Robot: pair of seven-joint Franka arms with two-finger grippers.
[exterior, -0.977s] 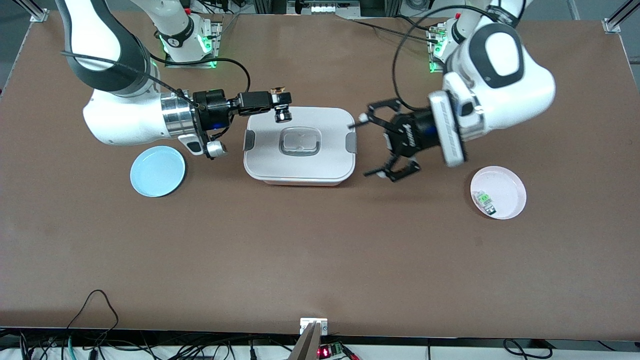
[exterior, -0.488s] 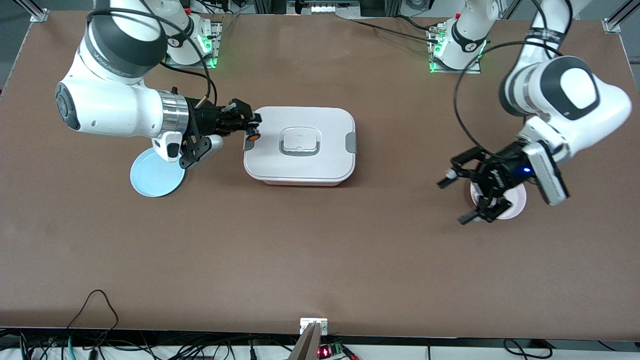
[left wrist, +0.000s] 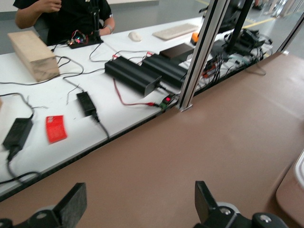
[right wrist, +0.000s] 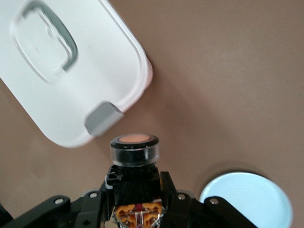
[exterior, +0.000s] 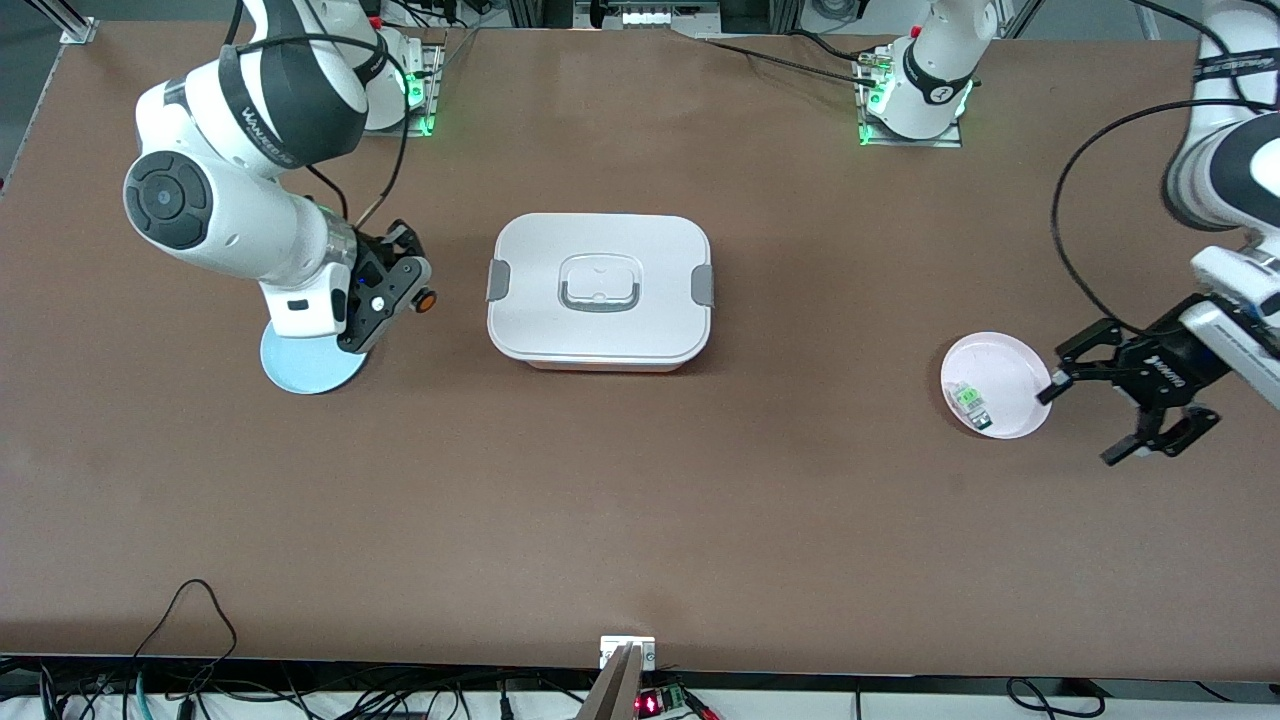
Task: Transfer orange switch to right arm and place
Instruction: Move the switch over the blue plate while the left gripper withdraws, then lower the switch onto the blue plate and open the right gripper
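Note:
The robot's right gripper needs to release the orange switch, now hanging over the table between plate and container, near the middle of the bare blue plate (exterior: 329,350) (right wrist: 243,207).
The orange switch (exterior: 425,300), a black body with a round orange cap, sits between the jaws of my right gripper (exterior: 412,292), which is shut on it. That gripper hangs over the table between the blue plate (exterior: 300,372) and the white container (exterior: 600,300). The right wrist view shows the orange switch (right wrist: 134,151) pinched in the right gripper (right wrist: 135,183), cap pointing outward. My left gripper (exterior: 1078,427) is open and holds nothing, over the table beside the pink plate (exterior: 1020,365). In the left wrist view the left gripper (left wrist: 137,209) has only bare table between its fingers (left wrist: 72,205).
The pink plate holds a small clear-and-green part (exterior: 968,398). The lidded white container (right wrist: 61,71) lies mid-table with grey latches. The blue plate (right wrist: 249,199) is bare and partly covered by the right wrist. The table edge (left wrist: 142,128) with a metal post (left wrist: 199,52) shows in the left wrist view.
The right arm drew back from over the container toward the blue plate with the switch in its gripper. The left arm swung off toward its end of the table, past the pink plate.

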